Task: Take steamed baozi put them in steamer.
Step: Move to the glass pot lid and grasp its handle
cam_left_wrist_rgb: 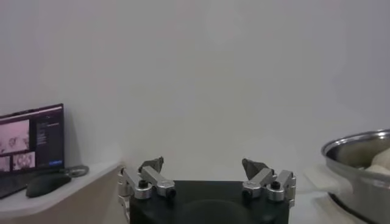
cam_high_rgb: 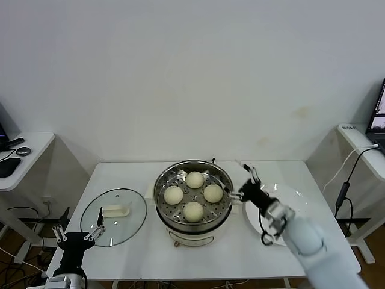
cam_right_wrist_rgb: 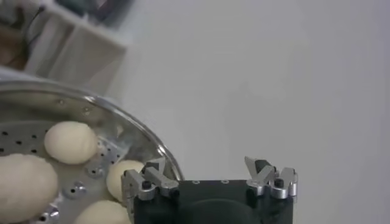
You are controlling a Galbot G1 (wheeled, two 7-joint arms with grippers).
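The baozi lie in the steamer. My left gripper needs to next close on the raised bar of the cream handle (cam_high_rgb: pixel 109 211) on the glass lid.
The steamer (cam_high_rgb: pixel 194 221) stands mid-table, a shiny steel pot on a cream base. Four cream-white baozi lie on its perforated tray: far (cam_high_rgb: pixel 194 179), left (cam_high_rgb: pixel 173 194), right (cam_high_rgb: pixel 213 192) and near (cam_high_rgb: pixel 193 211). My right gripper (cam_high_rgb: pixel 243 183) is open and empty, just outside the pot's right rim, above the gap to the plate. In the right wrist view the rim (cam_right_wrist_rgb: pixel 116 115) and baozi (cam_right_wrist_rgb: pixel 70 142) show beside its open fingers (cam_right_wrist_rgb: pixel 152 173). My left gripper (cam_high_rgb: pixel 78 232) is open and empty at the table's front left corner; its view shows the pot's side (cam_left_wrist_rgb: pixel 359 176).
A flat white plate (cam_high_rgb: pixel 295 195) lies right of the steamer, bare where visible, partly under my right arm. A round glass lid (cam_high_rgb: pixel 114 217) with a cream handle lies left of it. Side desks stand at left (cam_high_rgb: pixel 24 156) and right (cam_high_rgb: pixel 367 150).
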